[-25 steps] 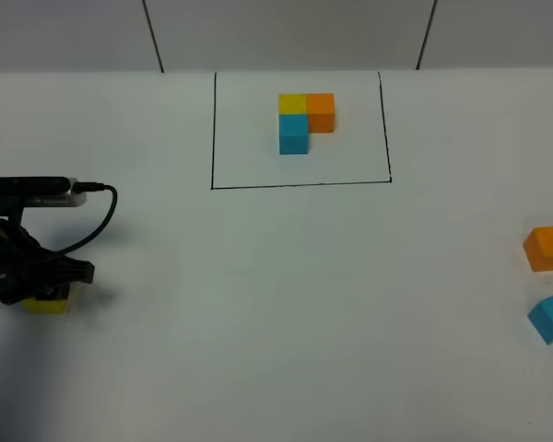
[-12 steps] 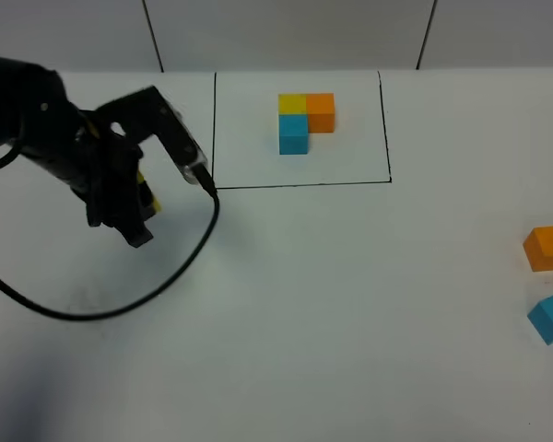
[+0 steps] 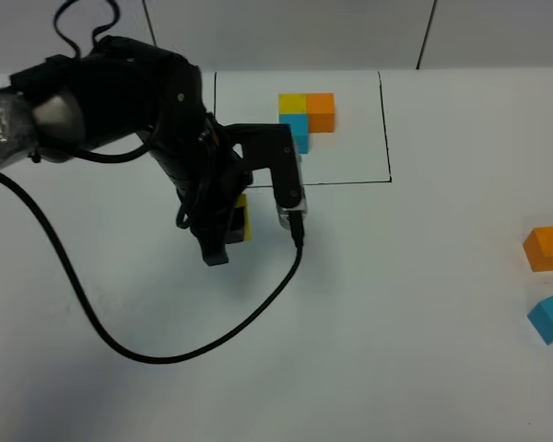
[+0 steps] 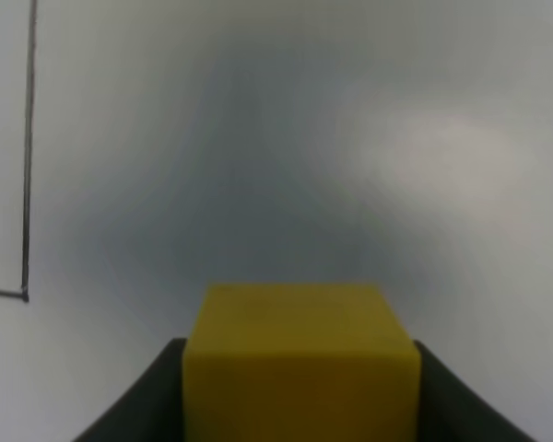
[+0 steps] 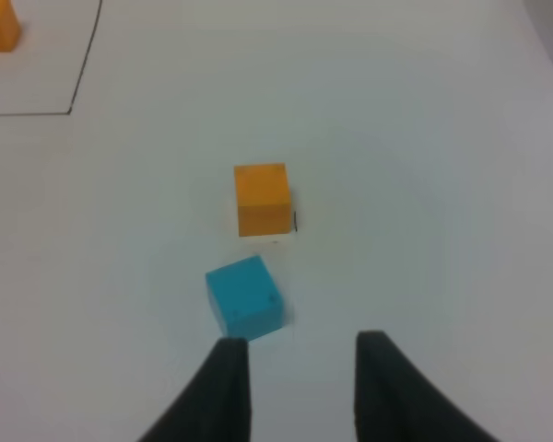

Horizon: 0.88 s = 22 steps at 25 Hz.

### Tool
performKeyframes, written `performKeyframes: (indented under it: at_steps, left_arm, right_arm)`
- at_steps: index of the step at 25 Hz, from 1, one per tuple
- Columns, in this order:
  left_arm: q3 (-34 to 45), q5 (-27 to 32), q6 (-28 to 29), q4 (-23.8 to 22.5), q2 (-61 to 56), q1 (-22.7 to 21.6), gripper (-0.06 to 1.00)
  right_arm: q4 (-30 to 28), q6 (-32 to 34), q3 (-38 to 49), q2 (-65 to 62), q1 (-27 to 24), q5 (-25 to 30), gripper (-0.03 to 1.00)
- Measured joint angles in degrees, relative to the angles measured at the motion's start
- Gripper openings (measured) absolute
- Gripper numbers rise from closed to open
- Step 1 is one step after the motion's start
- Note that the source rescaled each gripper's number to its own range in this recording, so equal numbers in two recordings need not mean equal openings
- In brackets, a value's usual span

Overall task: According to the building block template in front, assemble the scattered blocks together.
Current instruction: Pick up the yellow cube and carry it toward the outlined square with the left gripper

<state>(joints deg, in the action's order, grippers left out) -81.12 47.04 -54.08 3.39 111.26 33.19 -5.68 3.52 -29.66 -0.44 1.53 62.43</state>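
The robot's left gripper should set the yellow cube down on the bare table [image 3: 290, 249] in front of the rectangle's front line.
The template [image 3: 306, 118], a joined yellow, orange and sky-blue cube trio, sits inside a black drawn rectangle at the back middle. My left gripper [image 3: 230, 226] is shut on the loose yellow cube [image 3: 243, 218] and holds it above the table, just in front of the rectangle's front left corner; the cube fills the bottom middle of the left wrist view [image 4: 300, 359]. The loose orange cube [image 3: 547, 248] and sky-blue cube [image 3: 552, 316] lie at the far right. My right gripper [image 5: 300, 373] is open just short of the sky-blue cube [image 5: 246, 295], with the orange cube [image 5: 262, 198] beyond it.
The left arm's black cable [image 3: 166, 354] loops over the table on the left. The rectangle's line [image 3: 300, 183] runs just behind the left gripper. A grey wall [image 3: 286, 32] closes the back of the table.
My left arm has carried the yellow cube from the table's left edge up and to the right, to just in front of the rectangle. The orange and sky-blue cubes have not moved.
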Motion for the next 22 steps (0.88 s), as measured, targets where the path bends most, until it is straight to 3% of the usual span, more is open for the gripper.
performKeyframes:
  at_steps: [13,22]
  left_arm:
    - [-13.4,2.8,-0.2,0.1,13.5,5.3,0.01]
    - [-15.2,2.2,-0.2,0.1,19.2,5.5,0.01]
  right_arm:
    - [0.0,0.0,0.0,0.0,0.0,0.0,0.00]
    - [0.0,0.0,0.0,0.0,0.0,0.0,0.00]
